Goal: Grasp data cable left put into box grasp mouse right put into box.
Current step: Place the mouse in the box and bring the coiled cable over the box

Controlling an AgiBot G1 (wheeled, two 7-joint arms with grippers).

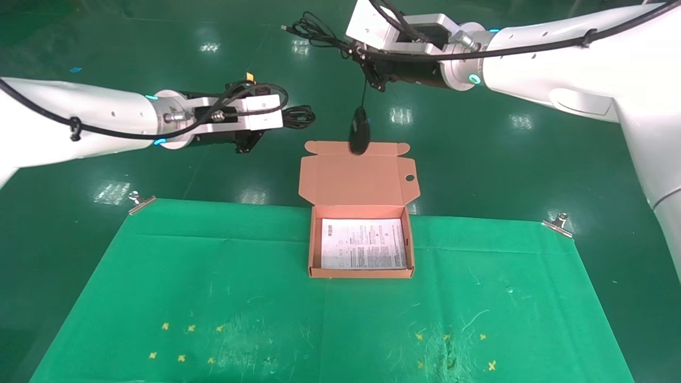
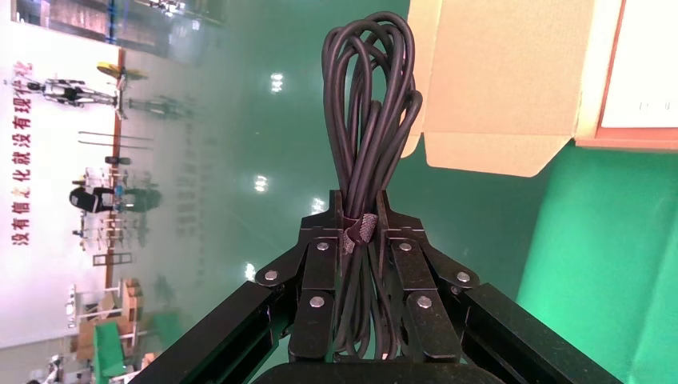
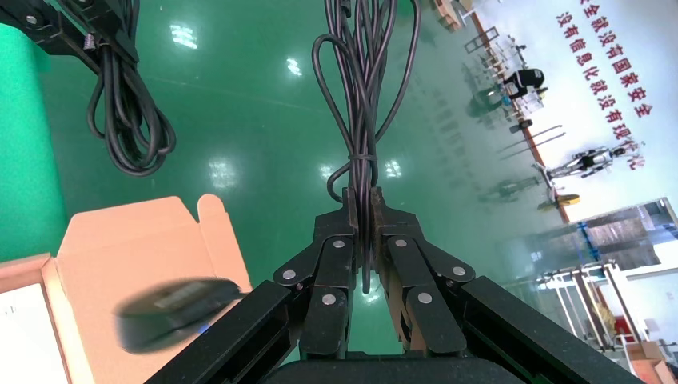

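The robot's right gripper should release the mouse on the printed white sheet [image 1: 370,258] by the near side of the box. The mouse now dangles over the lid flap's far edge.
My left gripper [image 2: 357,200] is shut on the data cable [image 2: 372,96], a black looped bundle tied with a strap. It hangs in the air left of and beyond the box [image 1: 362,273]; the loops [image 1: 298,116] stick out past the gripper [image 1: 274,121]. My right gripper [image 3: 360,196] is shut on the mouse's thin cord [image 3: 360,80], high above the box's far side [image 1: 355,52]. The black mouse [image 1: 359,130] dangles from the cord over the far edge of the open lid flap [image 1: 357,175], and shows blurred in the right wrist view [image 3: 172,312].
The salmon-orange box sits at the far edge of a green mat [image 1: 213,298], with a printed white sheet [image 1: 364,243] lying flat inside. Its lid has a round hole [image 1: 410,177]. Metal clips [image 1: 139,202] [image 1: 558,223] pin the mat's far corners. Shiny green floor lies beyond.
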